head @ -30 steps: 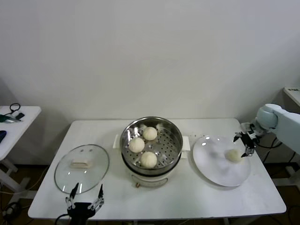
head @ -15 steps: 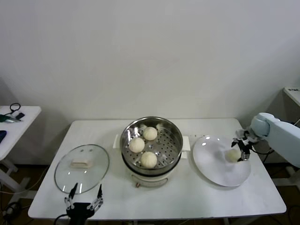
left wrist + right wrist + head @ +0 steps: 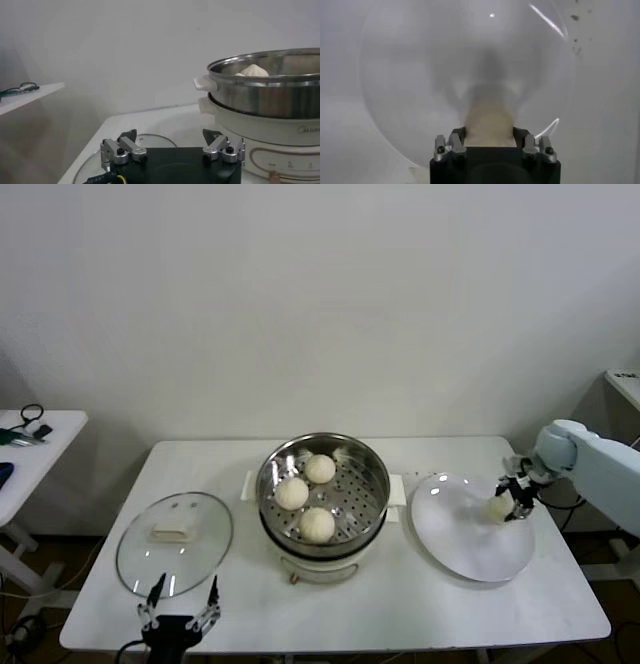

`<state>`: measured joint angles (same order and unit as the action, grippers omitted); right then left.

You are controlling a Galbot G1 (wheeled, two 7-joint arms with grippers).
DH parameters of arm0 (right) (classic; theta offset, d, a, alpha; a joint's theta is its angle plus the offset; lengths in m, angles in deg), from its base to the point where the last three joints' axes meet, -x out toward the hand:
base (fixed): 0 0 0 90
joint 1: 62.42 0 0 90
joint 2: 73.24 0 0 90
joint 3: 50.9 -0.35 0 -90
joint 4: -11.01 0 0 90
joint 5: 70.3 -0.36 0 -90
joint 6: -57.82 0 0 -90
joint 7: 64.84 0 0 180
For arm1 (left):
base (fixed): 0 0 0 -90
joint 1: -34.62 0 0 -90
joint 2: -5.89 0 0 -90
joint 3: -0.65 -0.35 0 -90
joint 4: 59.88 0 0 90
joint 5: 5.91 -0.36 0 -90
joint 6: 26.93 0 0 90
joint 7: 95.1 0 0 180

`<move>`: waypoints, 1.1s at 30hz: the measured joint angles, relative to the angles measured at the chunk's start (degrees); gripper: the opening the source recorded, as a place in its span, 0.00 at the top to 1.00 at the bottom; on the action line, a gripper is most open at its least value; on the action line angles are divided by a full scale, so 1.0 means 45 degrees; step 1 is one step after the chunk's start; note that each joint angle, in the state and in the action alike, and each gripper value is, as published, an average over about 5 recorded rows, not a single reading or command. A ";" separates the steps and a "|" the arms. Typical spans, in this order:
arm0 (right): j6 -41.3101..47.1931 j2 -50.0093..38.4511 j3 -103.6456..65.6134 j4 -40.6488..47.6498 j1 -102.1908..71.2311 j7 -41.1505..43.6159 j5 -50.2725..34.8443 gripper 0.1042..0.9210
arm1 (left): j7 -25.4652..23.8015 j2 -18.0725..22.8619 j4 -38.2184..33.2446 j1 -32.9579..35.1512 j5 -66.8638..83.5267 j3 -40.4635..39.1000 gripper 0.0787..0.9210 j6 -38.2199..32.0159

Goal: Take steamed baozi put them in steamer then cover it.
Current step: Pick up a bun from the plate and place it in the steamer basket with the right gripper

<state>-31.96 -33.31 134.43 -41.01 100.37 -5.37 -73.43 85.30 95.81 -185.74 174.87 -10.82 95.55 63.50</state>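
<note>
Next, my right gripper puts down the fourth baozi on the bare steamer's bottom nearest the white plate [image 3: 349,493] and lets go of it there.
Three cream-white baozi [image 3: 320,469] [image 3: 292,493] [image 3: 317,525] lie in the shiny steel steamer [image 3: 375,474] at the table's middle. The fourth baozi [image 3: 497,507] is between the fingers of my right gripper [image 3: 512,502], over the far right part of the white plate [image 3: 470,544]. In the right wrist view the gripper [image 3: 489,133] is shut on this baozi [image 3: 489,120] above the plate [image 3: 420,75]. The glass cover [image 3: 195,519] with its cream handle lies flat on the table at the left. My left gripper [image 3: 181,609] is open and empty at the table's front edge, just in front of the cover.
The left wrist view shows the open left gripper [image 3: 172,142], the cover's rim [image 3: 155,139] behind it and the steamer [image 3: 265,90] on its white base with one baozi [image 3: 254,70] showing. A small side table [image 3: 30,444] with dark items stands at the far left.
My right gripper moved down over the baozi on the plate, closed on it, and now holds it. The left arm has not moved.
</note>
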 measured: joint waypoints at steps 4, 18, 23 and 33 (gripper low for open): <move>0.0403 -0.0044 0.1554 -0.0945 0.1806 0.0081 -0.1053 0.35 | -0.0005 -0.0023 -0.0070 -0.0010 0.0026 -0.0047 0.12 0.0034; 0.2858 0.1755 0.5884 -0.6013 0.8724 -0.0684 -0.7093 0.35 | -0.0054 -0.0277 -0.0267 -0.0141 0.0220 0.0016 0.12 0.0130; 0.3876 0.2781 0.5971 -0.7020 0.9093 -0.1463 -0.8449 0.35 | -0.0059 -0.0306 -0.0324 -0.0135 0.0270 0.0055 0.12 0.0135; 0.5128 0.4215 0.5781 -0.7386 0.7520 -0.2594 -0.8661 0.35 | -0.0063 -0.0354 -0.0283 -0.0042 0.0284 0.0141 0.12 0.0125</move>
<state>-8.89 -14.34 160.44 -74.25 134.21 -17.05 -112.40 85.02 94.21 -187.01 174.68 -9.54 96.18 64.06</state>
